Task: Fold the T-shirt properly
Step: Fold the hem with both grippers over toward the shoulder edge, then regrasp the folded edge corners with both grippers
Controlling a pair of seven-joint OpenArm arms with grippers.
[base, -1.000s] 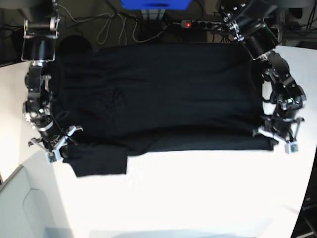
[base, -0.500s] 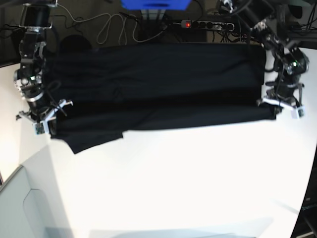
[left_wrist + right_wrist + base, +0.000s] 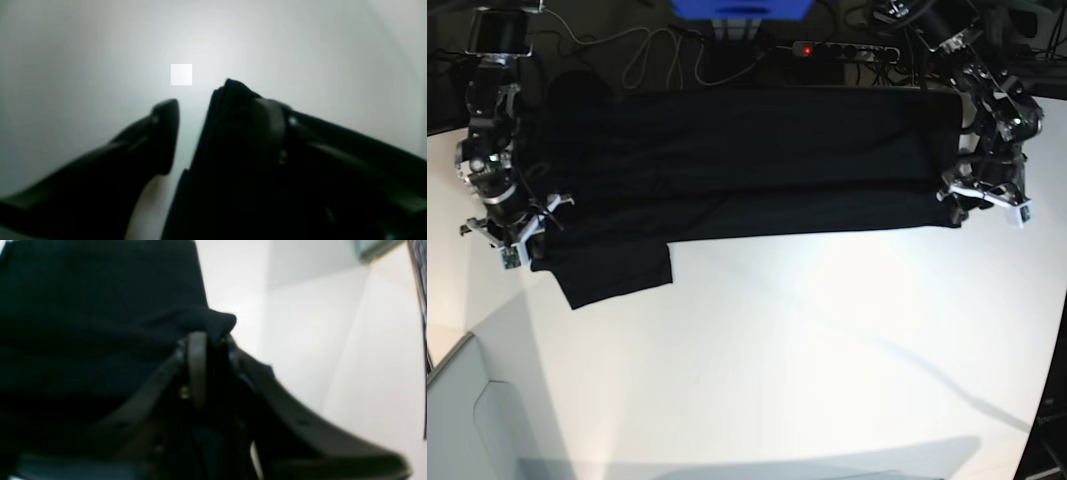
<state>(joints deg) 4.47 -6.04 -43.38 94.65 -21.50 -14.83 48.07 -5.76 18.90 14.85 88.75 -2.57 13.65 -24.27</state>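
I need to move my left gripper inward and pinch the T-shirt's far corner (image 3: pixel 234 94) before folding, as the T-shirt's side edge is against only one finger.
The black T-shirt (image 3: pixel 737 160) lies plain side up in a wide band across the far part of the white table (image 3: pixel 807 350). One sleeve (image 3: pixel 617 270) sticks out toward me at the left. My right gripper (image 3: pixel 527 235) is at the shirt's left corner, shut on a bunch of cloth (image 3: pixel 213 321) at its fingertips (image 3: pixel 198 340). My left gripper (image 3: pixel 977 205) is at the shirt's right corner. In the left wrist view the cloth edge (image 3: pixel 227 140) lies against one finger, with a gap of bare table to the other finger (image 3: pixel 165 126).
A power strip (image 3: pixel 847 48), loose cables (image 3: pixel 647 55) and a blue object (image 3: pixel 739 8) lie behind the table's far edge. A grey panel (image 3: pixel 477 420) sits at the near left corner.
Both grippers have moved toward the far edge, taking the shirt's near edge with them. The black band is now narrower and farther back. The left sleeve has slid back too.
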